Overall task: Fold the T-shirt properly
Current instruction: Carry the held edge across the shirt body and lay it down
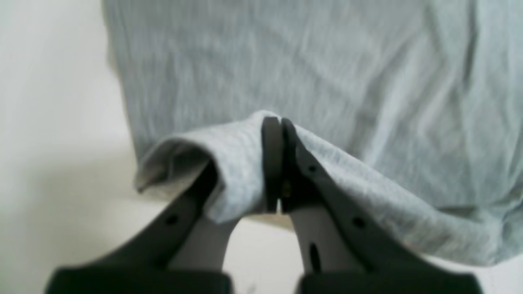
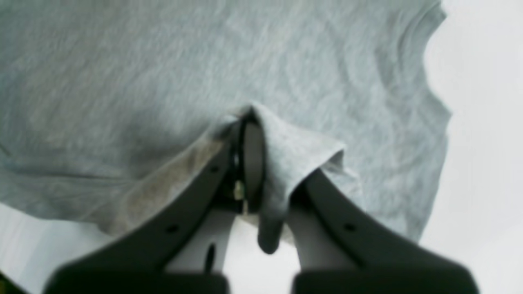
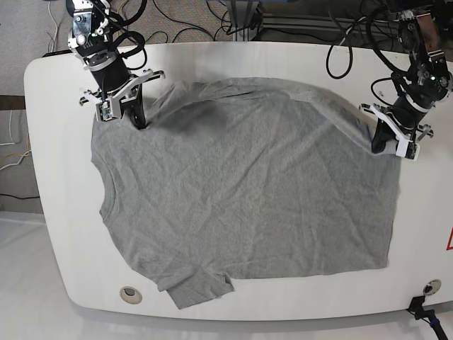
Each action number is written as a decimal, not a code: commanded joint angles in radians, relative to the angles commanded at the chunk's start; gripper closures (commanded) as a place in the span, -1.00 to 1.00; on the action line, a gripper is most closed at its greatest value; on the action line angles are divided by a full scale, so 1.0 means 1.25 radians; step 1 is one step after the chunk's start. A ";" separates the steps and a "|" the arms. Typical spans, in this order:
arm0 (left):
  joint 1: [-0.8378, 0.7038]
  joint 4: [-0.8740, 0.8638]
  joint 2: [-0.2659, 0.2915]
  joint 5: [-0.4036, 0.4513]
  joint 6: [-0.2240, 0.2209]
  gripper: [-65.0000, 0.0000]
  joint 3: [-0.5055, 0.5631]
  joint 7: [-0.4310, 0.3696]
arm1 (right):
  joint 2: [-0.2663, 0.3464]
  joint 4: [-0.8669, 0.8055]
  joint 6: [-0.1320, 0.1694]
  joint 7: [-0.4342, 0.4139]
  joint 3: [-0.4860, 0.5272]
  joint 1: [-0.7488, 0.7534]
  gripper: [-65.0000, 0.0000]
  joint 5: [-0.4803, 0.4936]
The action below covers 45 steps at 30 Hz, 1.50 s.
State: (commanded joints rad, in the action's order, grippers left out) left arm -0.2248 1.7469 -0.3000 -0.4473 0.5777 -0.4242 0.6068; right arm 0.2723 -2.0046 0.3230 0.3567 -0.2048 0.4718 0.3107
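Next, my right gripper releases the near edge of the T-shirt on the shirt's body (image 3: 146, 219) by the neck edge.
The heather-grey T-shirt (image 3: 248, 198) lies spread on the white table (image 3: 56, 177), neck towards the right and one sleeve (image 3: 202, 287) at the far edge. My right gripper (image 3: 139, 119) is at the shirt's near right corner, shut on a pinched fold of cloth (image 2: 286, 163). My left gripper (image 3: 382, 142) is at the near left corner, shut on the hem (image 1: 237, 163). The near edge between them is raised slightly and casts a shadow. In the wrist views the closed tips (image 1: 280, 122) (image 2: 245, 118) hold cloth draped over one finger.
Cables (image 3: 212, 18) run along my side of the table. Two round grommets (image 3: 129, 294) (image 3: 429, 287) sit near the far corners. Bare table shows to the left, right and front of the shirt.
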 joint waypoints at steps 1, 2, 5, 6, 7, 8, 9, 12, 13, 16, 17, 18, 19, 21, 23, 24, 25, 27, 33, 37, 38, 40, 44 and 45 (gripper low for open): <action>0.006 -0.001 -0.001 0.000 0.000 1.00 0.000 0.000 | 0.000 0.000 0.000 0.016 0.000 -0.016 1.00 0.000; 0.014 -0.004 -0.001 0.000 -0.001 1.00 -0.001 0.000 | 0.000 0.000 0.000 0.032 0.000 -0.032 1.00 0.000; 0.036 -0.017 -0.002 0.000 -0.026 1.00 -0.001 0.000 | 0.000 0.010 0.007 0.048 0.000 -0.070 1.00 0.000; 0.042 -0.021 -0.002 0.000 -0.045 1.00 -0.001 0.000 | 0.001 0.011 0.018 0.048 0.000 -0.082 1.00 0.000; 0.050 -0.025 -0.002 0.000 -0.063 1.00 -0.001 0.000 | 0.006 0.015 0.027 0.048 0.000 -0.093 1.00 0.000; 0.060 -0.027 -0.002 0.000 -0.074 1.00 -0.001 0.000 | 0.012 0.025 0.028 0.048 0.000 -0.101 1.00 0.000; 0.068 -0.032 -0.002 0.000 -0.080 1.00 0.000 0.000 | 0.016 0.031 0.029 0.048 0.001 -0.112 1.00 0.000; 0.099 -0.059 -0.004 0.000 -0.083 1.00 0.000 0.000 | 0.016 0.074 0.041 0.048 0.001 -0.150 1.00 -0.001; 0.112 -0.074 -0.004 0.006 -0.083 1.00 0.000 0.000 | 0.016 0.088 0.044 0.048 0.001 -0.163 1.00 -0.001; 0.149 -0.107 0.001 0.076 -0.082 1.00 0.001 0.000 | 0.033 0.133 0.054 0.048 0.001 -0.200 1.00 -0.001; 0.160 -0.119 0.002 0.095 -0.081 1.00 0.002 0.000 | 0.034 0.145 0.054 0.047 0.001 -0.211 1.00 -0.001; 0.169 -0.135 0.005 0.106 -0.080 1.00 0.002 0.000 | 0.034 0.156 0.055 0.047 0.001 -0.223 1.00 -0.001; 0.178 -0.147 0.010 0.109 -0.080 1.00 0.002 0.000 | 0.036 0.168 0.058 0.047 0.001 -0.236 1.00 -0.001; 0.188 -0.162 0.012 0.113 -0.080 1.00 0.002 0.000 | 0.036 0.198 0.072 0.047 0.001 -0.261 1.00 -0.001; 0.191 -0.173 0.012 0.113 -0.080 1.00 0.005 0.000 | 0.037 0.226 0.090 0.047 0.001 -0.287 1.00 -0.001; 0.199 -0.182 0.011 0.113 -0.080 1.00 0.014 0.000 | 0.037 0.241 0.096 0.047 0.001 -0.301 1.00 -0.001; 0.210 -0.191 0.010 0.113 -0.080 1.00 0.026 0.000 | 0.037 0.254 0.101 0.047 0.001 -0.312 1.00 -0.001; 0.225 -0.216 0.009 0.113 -0.080 1.00 0.038 -0.001 | 0.037 0.274 0.106 0.047 0.002 -0.330 1.00 -0.001; 0.279 -0.269 0.007 0.113 -0.080 1.00 0.041 -0.001 | 0.037 0.344 0.135 0.047 0.004 -0.395 1.00 -0.001; 0.300 -0.274 0.007 0.113 -0.080 1.00 0.041 -0.001 | 0.037 0.379 0.141 0.047 0.005 -0.437 1.00 -0.001; 0.306 -0.274 0.007 0.113 -0.080 1.00 0.041 -0.002 | 0.037 0.384 0.141 0.047 0.005 -0.447 1.00 -0.001; 0.315 -0.286 0.007 0.113 -0.080 1.00 0.042 -0.015 | 0.037 0.394 0.141 0.047 0.006 -0.459 1.00 -0.001; 0.340 -0.358 -0.018 0.113 -0.080 1.00 0.077 -0.066 | 0.037 0.423 0.141 0.047 0.010 -0.493 1.00 -0.001; 0.350 -0.376 -0.032 0.113 -0.080 1.00 0.095 -0.068 | 0.037 0.438 0.141 0.047 0.021 -0.506 1.00 -0.001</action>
State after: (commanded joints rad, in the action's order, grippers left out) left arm 0.2125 1.2774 -0.3399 -0.3061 0.4780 -0.3061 0.5224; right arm 0.3184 -1.4569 0.4994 0.4150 -0.1788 -0.1603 0.3092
